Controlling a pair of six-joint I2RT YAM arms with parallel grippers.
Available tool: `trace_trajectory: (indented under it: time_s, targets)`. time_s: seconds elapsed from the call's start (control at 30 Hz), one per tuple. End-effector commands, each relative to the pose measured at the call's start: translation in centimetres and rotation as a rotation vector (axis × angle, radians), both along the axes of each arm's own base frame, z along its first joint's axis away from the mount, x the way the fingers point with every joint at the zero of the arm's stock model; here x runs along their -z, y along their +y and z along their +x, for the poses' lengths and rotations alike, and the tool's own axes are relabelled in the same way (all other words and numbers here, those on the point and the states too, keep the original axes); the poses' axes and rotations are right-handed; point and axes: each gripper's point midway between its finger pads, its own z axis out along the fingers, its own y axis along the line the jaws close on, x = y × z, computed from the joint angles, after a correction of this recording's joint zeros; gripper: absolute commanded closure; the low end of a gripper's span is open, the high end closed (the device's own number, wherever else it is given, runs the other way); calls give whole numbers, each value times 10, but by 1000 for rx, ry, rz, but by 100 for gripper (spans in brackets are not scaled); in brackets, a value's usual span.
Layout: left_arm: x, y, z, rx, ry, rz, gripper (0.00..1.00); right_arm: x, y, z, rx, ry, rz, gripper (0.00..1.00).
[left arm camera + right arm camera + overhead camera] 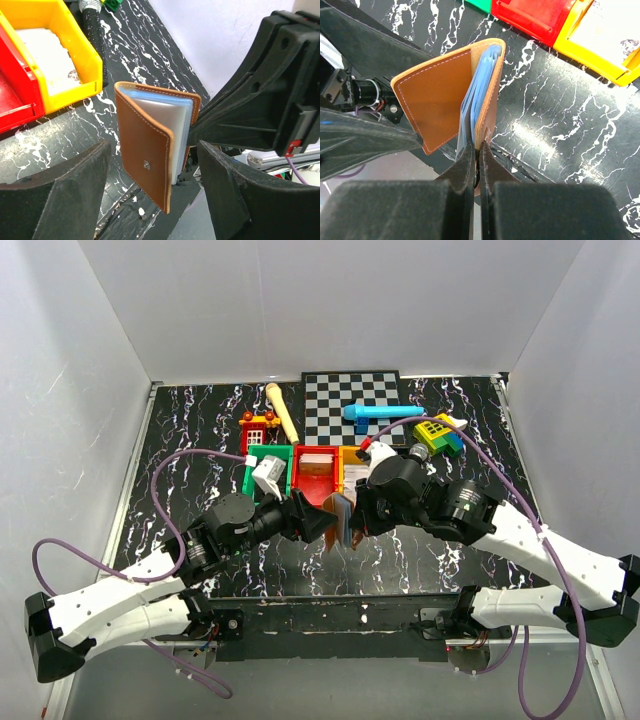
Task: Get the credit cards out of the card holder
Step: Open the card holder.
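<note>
My left gripper will pinch that cover's edge (169,172) and open the covers wide first, as the card holder is half open and its snap-button cover hangs loose.
The brown card holder (340,518) is held upright above the table's front middle, half open. My right gripper (479,147) is shut on the edge of one brown cover (492,100); the other cover (437,97) swings free. Pale blue-grey card sleeves (477,85) show between the covers and also in the left wrist view (176,125). My left gripper (155,167) is open, and the holder's snap-button cover (147,150) hangs between its fingers (75,185) without touching them. In the top view both grippers meet at the holder, the left (318,523) and the right (360,520).
A green bin (268,472), a red bin (315,475) and a yellow bin (55,50) stand in a row just behind the grippers. A checkerboard (352,405), a blue toy (380,415), a wooden peg (282,412) and small toy houses (440,432) lie farther back.
</note>
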Motion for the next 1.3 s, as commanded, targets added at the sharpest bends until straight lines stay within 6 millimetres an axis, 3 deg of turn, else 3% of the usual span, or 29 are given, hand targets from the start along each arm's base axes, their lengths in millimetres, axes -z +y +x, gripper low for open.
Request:
trace_trajectory:
  time_s: [0.0,0.5,0.73,1.27]
  targets:
    - [-9,1,6,-25,-40,-24,30,-24,3,8,25,-51,36,99]
    - [3,-15,7,-13,-56,42,30,-32,16,7,5,-35,73,99]
    - [7,-13,9,-42,-45,52,33,-34,21,4,-8,-22,92,99]
    - [16,9,10,-124,-11,54,59,-34,18,-1,-16,-21,113,99]
